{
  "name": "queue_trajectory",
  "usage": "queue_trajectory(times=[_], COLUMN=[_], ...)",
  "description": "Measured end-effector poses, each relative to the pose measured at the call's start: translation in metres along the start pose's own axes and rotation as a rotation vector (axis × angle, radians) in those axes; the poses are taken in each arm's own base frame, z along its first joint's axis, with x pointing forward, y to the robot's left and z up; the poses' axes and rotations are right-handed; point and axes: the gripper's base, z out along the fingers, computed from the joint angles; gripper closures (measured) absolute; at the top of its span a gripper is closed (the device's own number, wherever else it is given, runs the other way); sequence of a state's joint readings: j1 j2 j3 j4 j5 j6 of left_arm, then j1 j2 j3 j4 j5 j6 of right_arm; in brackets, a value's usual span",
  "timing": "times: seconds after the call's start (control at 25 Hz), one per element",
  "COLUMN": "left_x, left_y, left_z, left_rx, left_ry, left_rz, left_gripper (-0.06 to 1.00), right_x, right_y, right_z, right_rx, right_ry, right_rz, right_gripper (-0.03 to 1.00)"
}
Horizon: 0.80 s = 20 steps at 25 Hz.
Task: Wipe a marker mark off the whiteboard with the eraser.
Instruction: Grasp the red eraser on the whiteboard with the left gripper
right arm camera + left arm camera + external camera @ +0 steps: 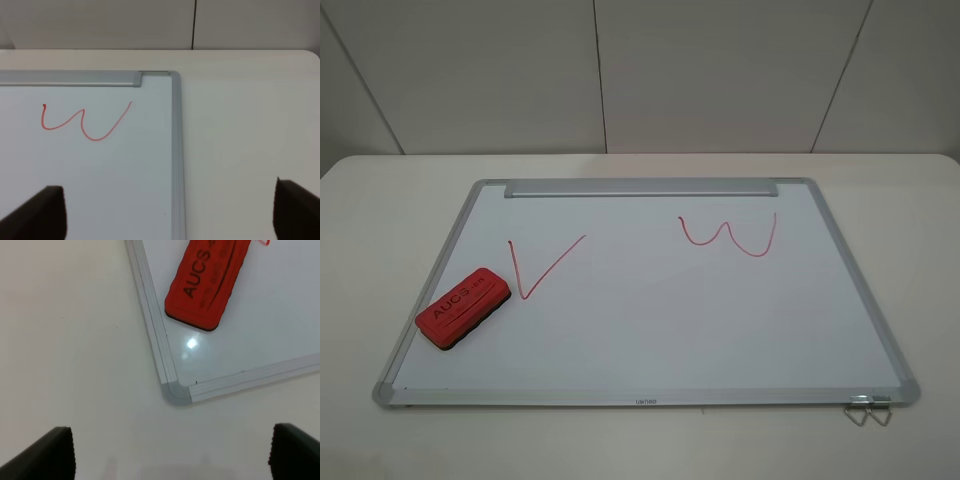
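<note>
The robot's left gripper should go to the red eraser next and close across the eraser's middle (464, 307) (212, 265), one finger on each long side of the eraser.
The whiteboard (660, 320) lies flat on the table. On its left half is the marker mark (554, 267), a thin red V. The red eraser (464, 308) rests lettering-up on the board's left edge, just left of the mark. Neither gripper shows in the exterior high view. The left wrist view looks down on the eraser (207, 282) and the board's near-left corner (176, 392); my left gripper (170, 455) is open and holds nothing, hanging over the table short of that corner. My right gripper (167, 215) is open too, short of the board's near right side (100, 180).
A wavy red W squiggle (757, 255) (95, 139) marks the board's right half. The grey tray strip (640, 187) runs along the far edge. Metal clips (868, 410) stick out at the near-right corner. Pale table (380, 230) surrounds the board; a wall stands behind.
</note>
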State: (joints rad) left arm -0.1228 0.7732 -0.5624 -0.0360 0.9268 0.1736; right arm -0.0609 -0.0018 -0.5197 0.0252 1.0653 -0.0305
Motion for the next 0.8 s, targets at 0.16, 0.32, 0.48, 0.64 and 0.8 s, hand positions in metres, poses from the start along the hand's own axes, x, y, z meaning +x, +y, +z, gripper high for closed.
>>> queue_trajectory(times=[0.16,0.32,0.48,0.64,0.8], left_x=[-0.029,-0.045,-0.05,-0.052,-0.055], left_y=[0.002,-0.012,-0.023,-0.028,-0.031], left_z=[0.035,0.063,0.084,0.101,0.12], left_rx=[0.025,0.075,0.103,0.11,0.111], left_ry=[0.115,0.191,0.252,0.277,0.275], left_rz=[0.11,0.245,0.312,0.34,0.341], left_gripper=[0.17,0.17,0.17,0.17,0.17], right_x=[0.0,0.0,0.0,0.0,0.0], right_y=[0.0,0.0,0.0,0.0,0.0], right_z=[0.0,0.0,0.0,0.0,0.0], right_rx=[0.0,0.0,0.0,0.0,0.0], right_ry=[0.0,0.0,0.0,0.0,0.0], right_rz=[0.0,0.0,0.0,0.0,0.0], right_gripper=[0.26,0.26,0.26,0.26,0.26])
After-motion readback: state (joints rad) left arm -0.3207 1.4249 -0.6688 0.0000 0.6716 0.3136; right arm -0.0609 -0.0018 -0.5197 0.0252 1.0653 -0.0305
